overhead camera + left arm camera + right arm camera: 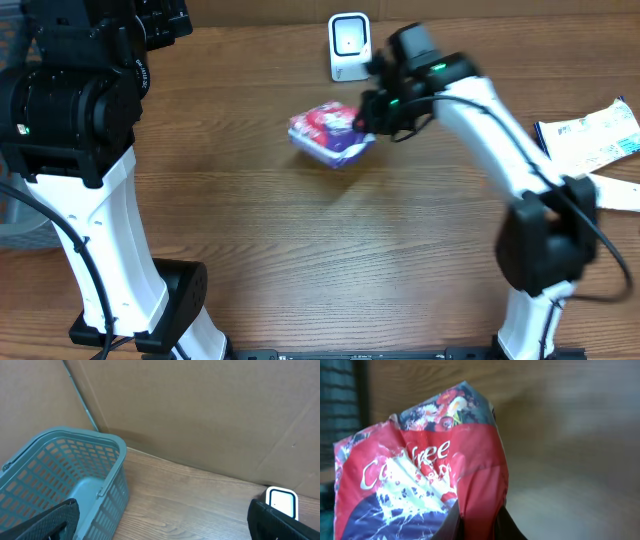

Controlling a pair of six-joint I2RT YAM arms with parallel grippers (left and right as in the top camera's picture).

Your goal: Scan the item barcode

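My right gripper should put the bag down and let go of it on the bare wood midway point(337, 208) between the white scanner and the table's near edge.
The item is a crinkled red, white and purple plastic bag point(325, 132), lifted off the wooden table just in front of the white scanner point(348, 45). My right gripper point(372, 118) is shut on the bag's right edge. In the right wrist view the bag point(420, 475) fills the left half, with a red fold pinched between my right gripper point(480, 522) at the bottom edge. No barcode shows on the faces in view. My left gripper point(165, 522) stands wide open and empty at the far left, with the scanner point(281, 501) beside its right finger.
A teal plastic basket point(112, 442) sits at the table's far left, below the left gripper. A cardboard wall point(200, 410) closes off the back. White and blue printed packets point(590, 135) lie at the right edge, next to the right arm.
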